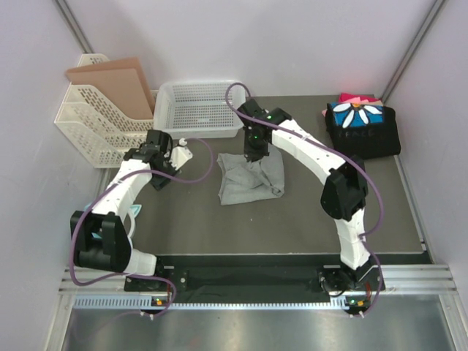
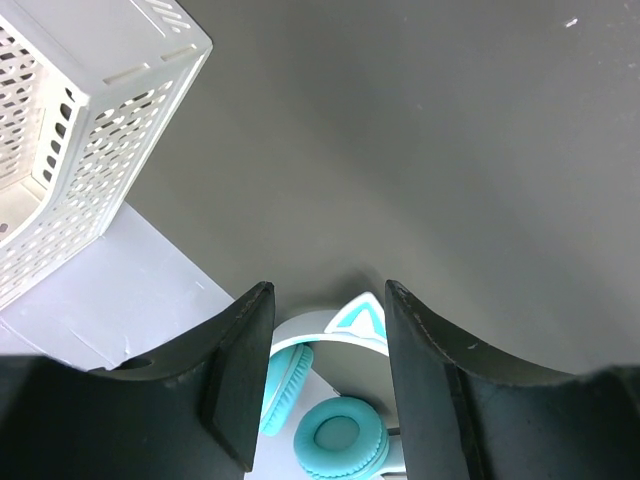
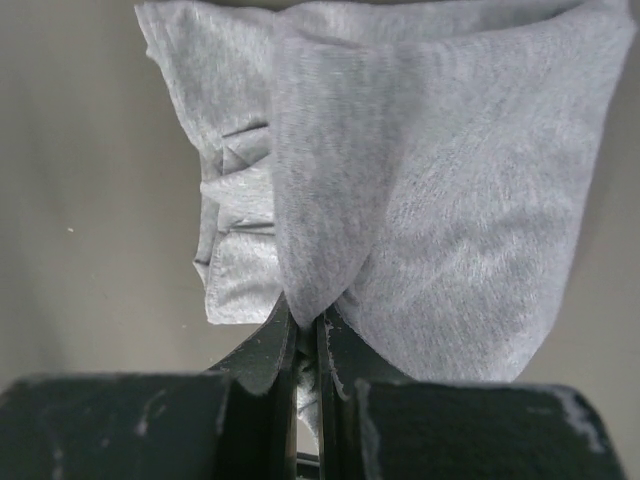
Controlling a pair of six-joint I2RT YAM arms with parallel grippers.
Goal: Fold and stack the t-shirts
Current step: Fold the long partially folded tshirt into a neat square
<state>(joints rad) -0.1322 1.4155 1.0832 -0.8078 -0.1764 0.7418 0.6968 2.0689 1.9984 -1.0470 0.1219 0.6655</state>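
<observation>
My right gripper is going to let go of the grey t-shirt's fold on the mat (image 1: 212, 184) next to the t-shirt's edge that faces the headphones.
A light heather-grey t-shirt (image 1: 248, 181) lies partly folded in the middle of the dark mat. My right gripper (image 1: 254, 155) is shut on its far edge and holds a fold of the cloth (image 3: 420, 180) lifted, pinched between the jaws (image 3: 306, 325). A folded black shirt with a blue panel and white daisy (image 1: 362, 126) lies at the far right, on top of pink and red shirts (image 1: 356, 97). My left gripper (image 1: 180, 155) is open and empty at the left; in the left wrist view it (image 2: 325, 300) hangs over the mat's edge.
A white mesh basket (image 1: 199, 110) stands at the back centre. A white file rack (image 1: 95, 124) with a brown folder stands at the back left and shows in the left wrist view (image 2: 70, 150). Teal headphones (image 2: 335, 400) lie at the mat's left edge.
</observation>
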